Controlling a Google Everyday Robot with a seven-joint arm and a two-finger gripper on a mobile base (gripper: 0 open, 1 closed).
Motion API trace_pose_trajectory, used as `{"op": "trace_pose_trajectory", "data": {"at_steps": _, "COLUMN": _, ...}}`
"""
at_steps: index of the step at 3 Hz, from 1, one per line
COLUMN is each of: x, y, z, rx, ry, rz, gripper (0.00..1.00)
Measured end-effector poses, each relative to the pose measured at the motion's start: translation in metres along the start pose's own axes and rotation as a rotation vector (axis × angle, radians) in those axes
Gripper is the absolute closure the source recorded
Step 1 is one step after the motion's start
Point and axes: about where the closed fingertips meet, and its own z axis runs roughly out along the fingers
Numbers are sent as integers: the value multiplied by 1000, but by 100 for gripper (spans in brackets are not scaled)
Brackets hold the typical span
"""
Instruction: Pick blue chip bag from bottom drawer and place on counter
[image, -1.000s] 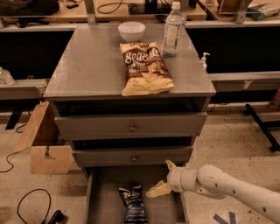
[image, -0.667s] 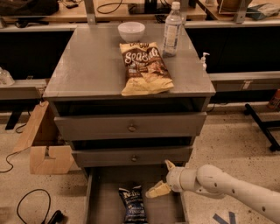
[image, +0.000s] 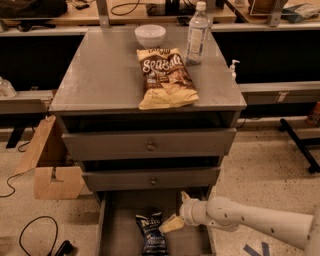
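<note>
The robot's gripper should close on the long edge (image: 162, 236) of the blue chip bag that faces the gripper, about midway along the bag.
The blue chip bag (image: 151, 232) lies flat on the floor of the open bottom drawer (image: 120, 222), at the bottom of the camera view. My gripper (image: 178, 210) comes in from the right on a white arm and hangs over the drawer's right half, just right of the bag. It is open and empty. One pale fingertip (image: 171, 224) is close to the bag's right edge, the other points up toward the middle drawer. The counter (image: 100, 75) is the grey cabinet top above.
On the counter lie a tan-and-brown Sea Salt bag (image: 165, 77), a white bowl (image: 150, 35) and a water bottle (image: 197, 34). Two shut drawers with knobs (image: 150, 146) sit above the bottom drawer. A cardboard box (image: 50, 165) and cables lie on the floor at left.
My gripper has shifted slightly left and down toward the blue chip bag. The bag has not moved.
</note>
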Motion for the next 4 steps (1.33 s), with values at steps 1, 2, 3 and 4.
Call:
{"op": "trace_pose_trajectory", "data": {"at_steps": 1, "x": 38, "y": -1, "z": 48, "rx": -18, "ry": 42, "rz": 32, "gripper": 0}}
{"op": "trace_pose_trajectory", "data": {"at_steps": 2, "x": 71, "y": -9, "z": 93, "rx": -44, "ry": 51, "rz": 86, "gripper": 0}}
{"op": "trace_pose_trajectory", "data": {"at_steps": 3, "x": 93, "y": -7, "z": 134, "rx": -87, "ry": 57, "rz": 133, "gripper": 0}}
{"op": "trace_pose_trajectory", "data": {"at_steps": 4, "x": 105, "y": 5, "z": 165, "rx": -155, "ry": 83, "rz": 149, "gripper": 0}}
